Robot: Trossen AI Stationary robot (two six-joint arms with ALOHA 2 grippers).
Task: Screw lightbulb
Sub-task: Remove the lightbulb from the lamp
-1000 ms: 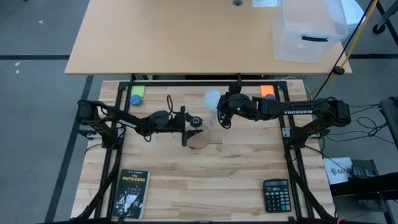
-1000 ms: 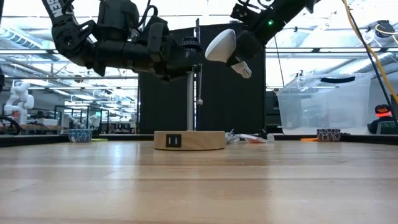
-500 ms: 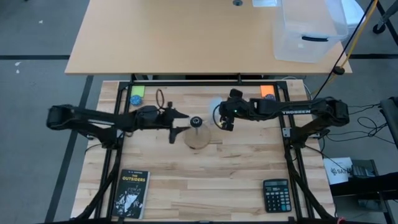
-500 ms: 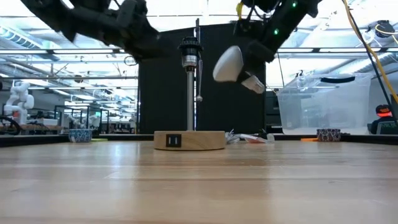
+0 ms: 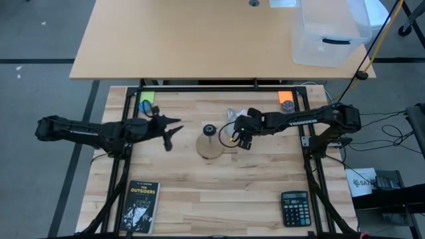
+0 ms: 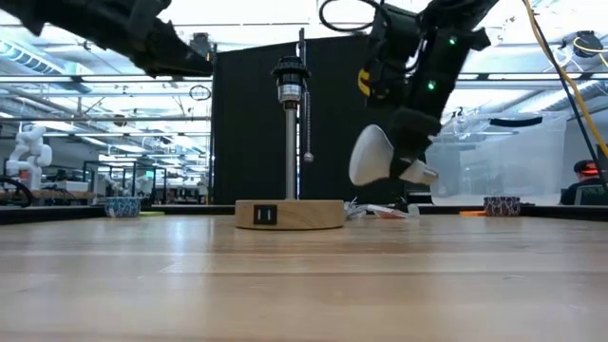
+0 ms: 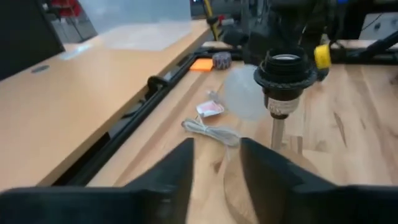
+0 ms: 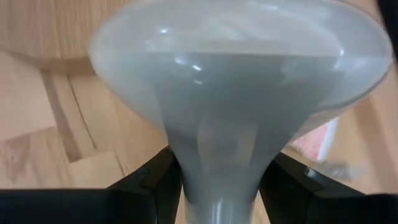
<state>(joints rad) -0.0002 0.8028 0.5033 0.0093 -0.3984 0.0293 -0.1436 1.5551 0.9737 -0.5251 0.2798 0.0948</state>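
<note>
Next, I put the white lightbulb, now hanging below the socket's level, down on the table (image 5: pixel 237 143) next to the stand's round wooden base, on my right gripper's side.
The white lightbulb (image 6: pixel 372 157) hangs to the right of the lamp stand, below the level of the black socket (image 6: pixel 290 76), with my right gripper (image 6: pixel 407 152) shut on it. In the right wrist view the lightbulb (image 8: pixel 236 74) fills the picture. The stand rests on its round wooden base (image 5: pixel 212 149), the socket (image 5: pixel 209 129) on top of a thin post. My left gripper (image 5: pixel 171 133) is off to the stand's left, open, with nothing between its fingers (image 7: pixel 168 180); the socket (image 7: pixel 286 65) is ahead of it. My right gripper pinches the lightbulb's narrow neck (image 8: pixel 217 168) between its two fingers (image 8: pixel 152 180), one on each side. The fingers slant down from above. The bulb is lifted clear of the table and tilted, its round globe (image 6: pixel 366 161) pointing sideways toward the stand.
A pull chain (image 6: pixel 307 123) hangs beside the post. A crumpled clear wrapper (image 5: pixel 234 114) and a cord lie behind the stand. A book (image 5: pixel 139 206) and a calculator (image 5: pixel 294 208) lie near the front edge. Green (image 5: pixel 147 99) and orange (image 5: pixel 285 98) items sit at the back.
My left gripper has drawn back from the socket toward the table's left edge and risen. My right gripper has sunk with the lightbulb from above socket height to below it, tipping more steeply downward, so the globe now points sideways toward the stand.
</note>
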